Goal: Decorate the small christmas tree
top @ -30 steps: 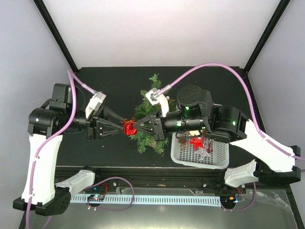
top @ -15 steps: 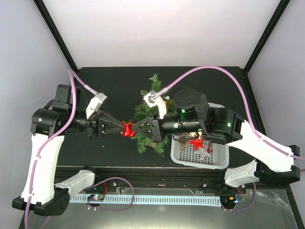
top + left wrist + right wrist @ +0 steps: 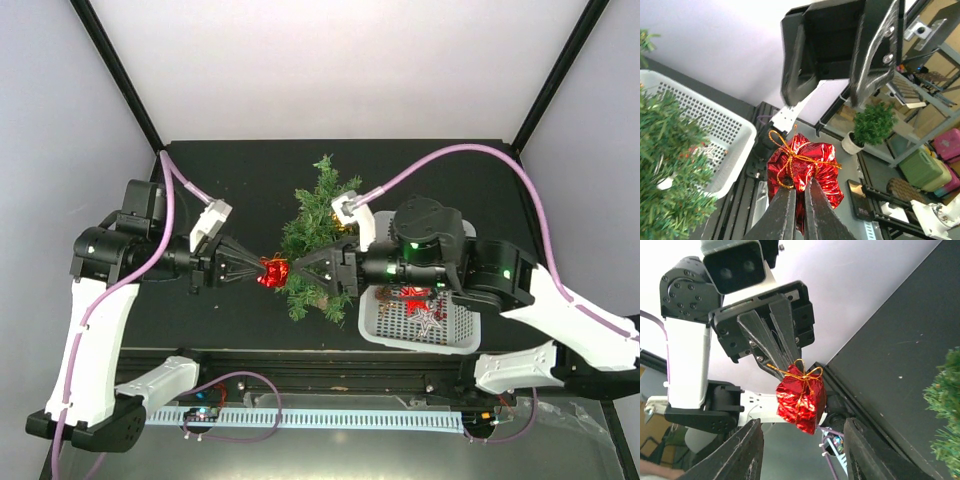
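Observation:
The red foil gift ornament, now hanging above the table, will sit in the tree's middle branches (image 3: pixel 302 248) facing my left gripper after that gripper lets it go.
A red foil gift ornament (image 3: pixel 272 272) tied with gold string hangs above the table between the two arms. My left gripper (image 3: pixel 262 270) is shut on it, the thin fingers pinching the foil just under the gold bow (image 3: pixel 799 179). My right gripper (image 3: pixel 300 272) faces it from the right and is open, one finger on each side of the ornament (image 3: pixel 801 402) and neither touching it. The small christmas tree (image 3: pixel 315 235), green and bristly, sits just behind the right gripper's fingers.
A white perforated basket (image 3: pixel 465 335) stands at the front right under the right arm, holding a red star (image 3: pixel 412 298) and a silver star (image 3: pixel 430 320). The basket's corner (image 3: pixel 725 125) and tree branches (image 3: pixel 665 150) show on the left side of the left wrist view.
The left gripper has shut on the red ornament. The right gripper, which held it, has opened and drawn back slightly to the right.

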